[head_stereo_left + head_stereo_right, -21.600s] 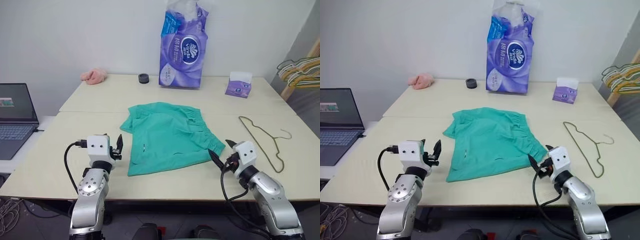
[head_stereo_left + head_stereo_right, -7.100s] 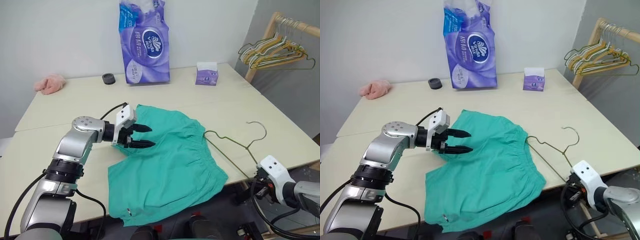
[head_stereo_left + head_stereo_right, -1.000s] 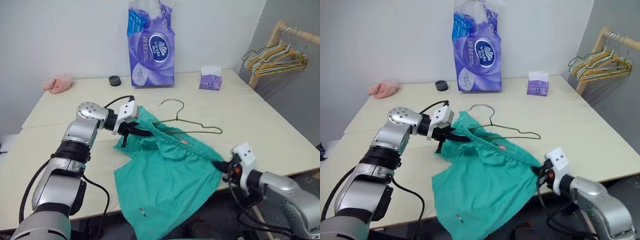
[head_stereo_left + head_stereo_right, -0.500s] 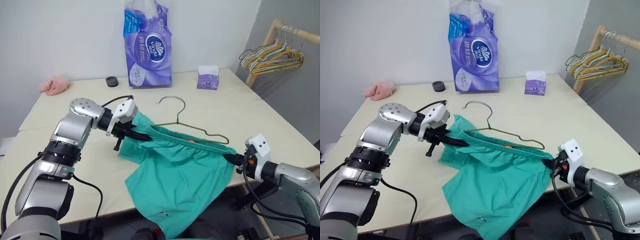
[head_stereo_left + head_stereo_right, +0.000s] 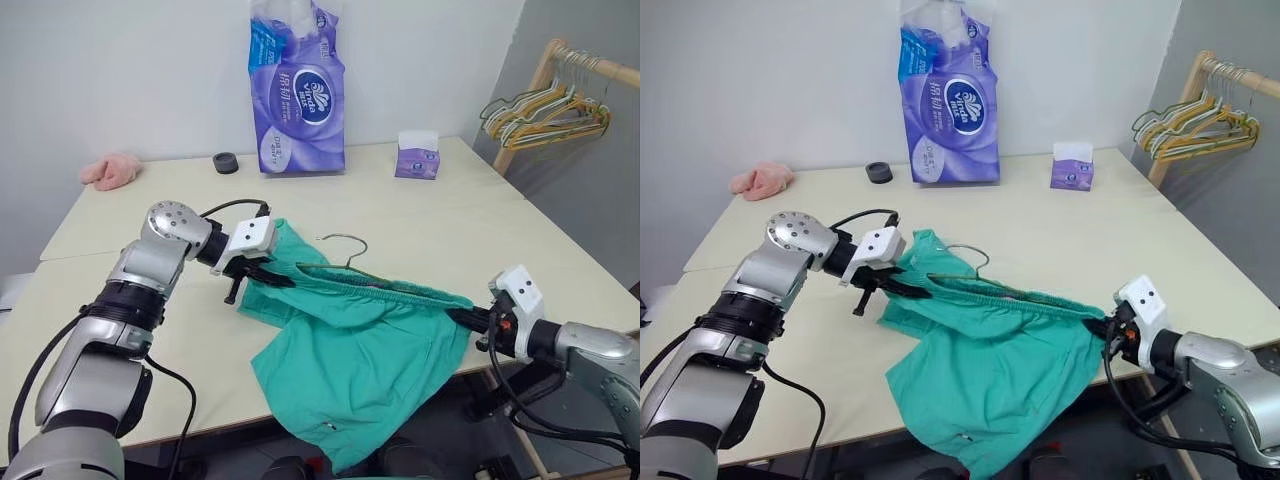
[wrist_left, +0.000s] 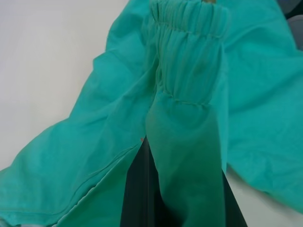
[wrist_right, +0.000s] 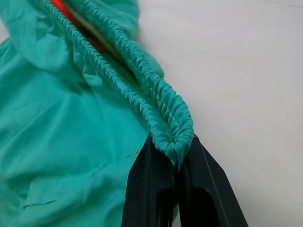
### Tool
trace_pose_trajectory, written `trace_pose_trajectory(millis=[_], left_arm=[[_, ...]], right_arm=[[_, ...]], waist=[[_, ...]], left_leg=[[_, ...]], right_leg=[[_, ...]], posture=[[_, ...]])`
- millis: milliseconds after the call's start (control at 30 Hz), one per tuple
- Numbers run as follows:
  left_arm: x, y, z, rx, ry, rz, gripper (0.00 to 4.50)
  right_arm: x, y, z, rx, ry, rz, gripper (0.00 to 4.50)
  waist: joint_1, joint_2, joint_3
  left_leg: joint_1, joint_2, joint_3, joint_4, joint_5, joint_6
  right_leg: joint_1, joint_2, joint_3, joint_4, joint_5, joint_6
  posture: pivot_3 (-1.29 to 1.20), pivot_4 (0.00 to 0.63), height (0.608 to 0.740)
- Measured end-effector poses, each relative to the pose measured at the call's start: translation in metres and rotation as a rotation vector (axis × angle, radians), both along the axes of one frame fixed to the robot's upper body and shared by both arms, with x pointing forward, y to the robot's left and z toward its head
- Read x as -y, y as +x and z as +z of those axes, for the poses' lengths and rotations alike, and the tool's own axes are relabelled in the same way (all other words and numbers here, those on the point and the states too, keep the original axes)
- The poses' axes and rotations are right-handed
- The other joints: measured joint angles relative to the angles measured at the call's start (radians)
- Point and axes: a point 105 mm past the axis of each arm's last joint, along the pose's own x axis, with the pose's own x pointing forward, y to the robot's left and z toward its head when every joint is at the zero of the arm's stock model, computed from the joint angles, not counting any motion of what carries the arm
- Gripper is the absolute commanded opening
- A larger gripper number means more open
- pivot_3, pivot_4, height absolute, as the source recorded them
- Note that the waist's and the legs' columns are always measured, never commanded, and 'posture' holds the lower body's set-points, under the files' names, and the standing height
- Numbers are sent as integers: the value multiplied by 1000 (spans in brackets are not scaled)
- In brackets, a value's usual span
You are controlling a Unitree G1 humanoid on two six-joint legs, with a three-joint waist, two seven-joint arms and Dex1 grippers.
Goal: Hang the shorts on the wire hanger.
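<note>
The waistband's tip is all my right gripper pinches, well beyond the end of the wire hanger, so it should move in, open and take the waistband nearer the hanger (image 5: 414, 291).
The teal shorts (image 5: 360, 350) are stretched by their gathered waistband (image 7: 142, 94) between my two grippers above the table (image 5: 420, 220). One leg droops over the table's front edge, and the other lies on the table. My left gripper (image 5: 268, 277) is shut on the waistband's left end, and fabric drapes over its black fingers (image 6: 136, 189). At the right end, my right gripper (image 5: 462, 318) is shut on the waistband, which bunches between its fingers (image 7: 151, 184). The wire hanger (image 5: 344, 236) shows its curved hook just behind the waistband. Its lower part is hidden by the fabric.
At the back of the table stand a tall purple tissue pack (image 5: 297, 90), a small purple tissue box (image 5: 416, 155), a black round object (image 5: 226, 162) and a pink cloth (image 5: 110, 170). A wooden rack with several hangers (image 5: 545, 105) stands at the far right.
The right gripper has pulled the waistband out to the right and up, drawing it taut. The hanger has sunk, and its wire shoulders are now partly hidden behind the waistband.
</note>
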Motion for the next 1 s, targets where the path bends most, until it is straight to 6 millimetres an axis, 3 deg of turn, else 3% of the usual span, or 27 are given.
trace_pose_trajectory(millis=[200,333,500,633,800,933,1000], left_arm=[[14,6,-4,17,-28,33,0],[37,5,-7,61,-45,11,0],[38,0,-19,69,1,0,0],[35,-2,-26,64,30,-2,0],[32,-3,-28,77,43,-4,0],[33,-2,-28,89,39,4,0],[36,-1,-28,96,29,12,0]], right_arm=[[-4,6,13,52,-155,88,31],[-30,22,33,161,-282,230,31],[-47,32,41,209,-365,326,31],[-43,37,48,233,-440,376,31],[-13,39,51,207,-572,403,31],[-15,35,52,204,-574,456,31],[-28,35,53,222,-540,488,31]], waist=[[-2,0,0],[-7,1,1],[-17,1,1],[-19,1,1],[-22,2,1],[-28,2,1],[-31,2,1]], left_leg=[[0,0,1,0,0,0],[1,1,2,0,0,0],[0,1,3,-1,0,0],[0,0,2,-1,0,0],[0,1,2,-1,0,0],[0,1,2,-1,0,0],[0,1,2,-1,0,0]], right_leg=[[0,0,1,0,0,1],[-1,1,2,-1,0,1],[-2,0,3,-1,0,1],[-1,0,2,-2,1,1],[-1,0,3,-2,0,1],[-2,0,3,-1,0,1],[-2,0,3,-1,0,1]], posture=[[-225,26,740],[-227,24,740],[-226,21,740],[-219,16,740],[-215,21,740],[-218,21,740],[-220,23,740]])
